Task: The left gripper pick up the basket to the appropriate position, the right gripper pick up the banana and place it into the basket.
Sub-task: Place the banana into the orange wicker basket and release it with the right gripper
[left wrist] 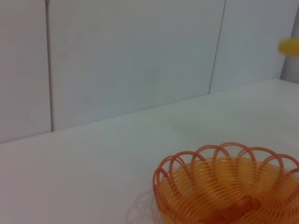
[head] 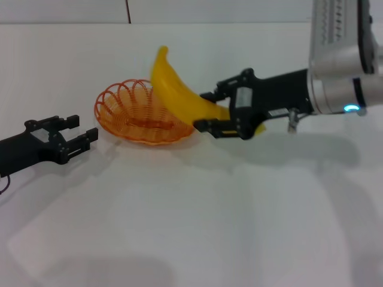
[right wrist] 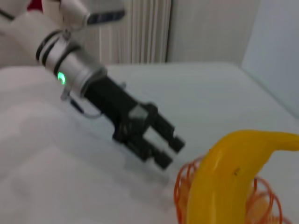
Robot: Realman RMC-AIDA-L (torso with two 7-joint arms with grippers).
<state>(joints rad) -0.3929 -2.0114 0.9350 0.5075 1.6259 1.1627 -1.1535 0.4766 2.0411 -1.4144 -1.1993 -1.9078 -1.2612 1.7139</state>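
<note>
My right gripper needs to lay the banana down across the orange wire basket (head: 131,111) (right wrist: 224,200), with the tip of the banana over the basket's rim near my left gripper.
The orange wire basket (head: 142,115) sits on the white table, left of centre in the head view; it also shows in the left wrist view (left wrist: 229,186) and behind the banana in the right wrist view (right wrist: 261,200). My right gripper (head: 210,110) is shut on the yellow banana (head: 176,89), which hangs tilted over the basket's right rim, its far end pointing up. The banana fills the near part of the right wrist view (right wrist: 224,177). My left gripper (head: 81,133) rests open just left of the basket, apart from it, and shows again in the right wrist view (right wrist: 161,147).
The white table (head: 191,227) stretches wide in front of the basket and both arms. A pale panelled wall (left wrist: 131,60) runs along the table's far edge. A pale curtain (right wrist: 140,28) hangs beyond the left arm.
</note>
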